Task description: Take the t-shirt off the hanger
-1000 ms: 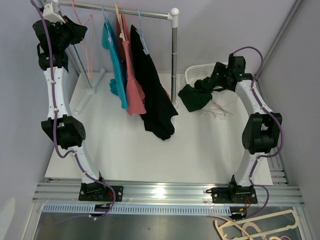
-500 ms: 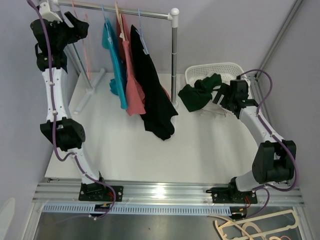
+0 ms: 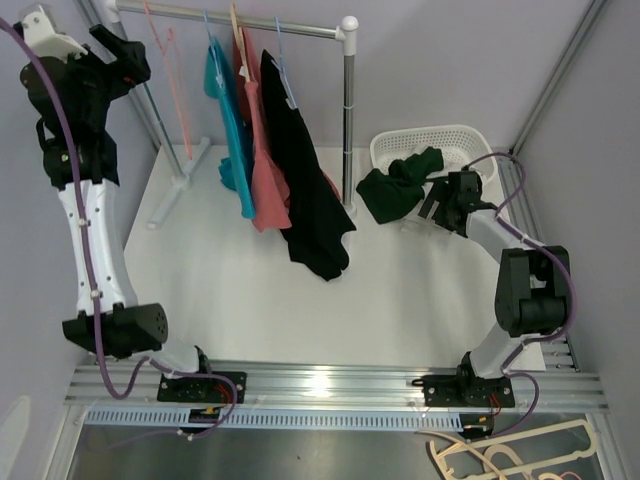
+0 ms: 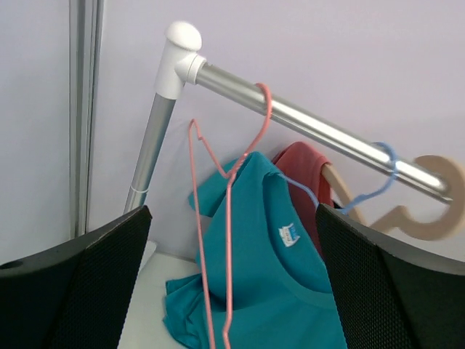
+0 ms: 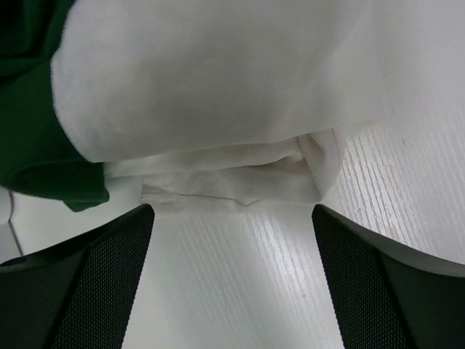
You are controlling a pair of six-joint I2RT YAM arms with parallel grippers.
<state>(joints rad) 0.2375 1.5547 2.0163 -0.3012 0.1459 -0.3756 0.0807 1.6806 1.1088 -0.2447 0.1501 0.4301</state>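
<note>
The blue hanger's neck [image 3: 210, 36] [image 4: 357, 201], just below its hook and above the teal t-shirt, is the next place for my left gripper to go to and close on.
Three t-shirts hang from the rail [image 3: 230, 20]: a teal one [image 3: 228, 110] on a blue hanger, a salmon one [image 3: 262, 160] and a black one [image 3: 305, 180]. A bare pink hanger [image 3: 172, 70] hangs left of them. My left gripper [image 3: 125, 55] is high by the rail's left end, open and empty. In the left wrist view the pink hanger [image 4: 229, 218] and the teal t-shirt [image 4: 290, 291] sit beyond my open left gripper [image 4: 232, 218]. My right gripper [image 3: 437, 200] is open low over the table, facing a white cloth [image 5: 218, 73].
A dark green t-shirt [image 3: 392, 190] lies crumpled against the white basket [image 3: 425, 140] at the back right. The rack's right post [image 3: 348, 120] stands between the hanging shirts and the basket. A wooden hanger [image 4: 429, 211] hooks over the rail and holds the salmon shirt.
My left gripper has opened wide and drawn back to the left, away from the pink hanger. My right arm has dropped from the basket to the table by the white cloth.
</note>
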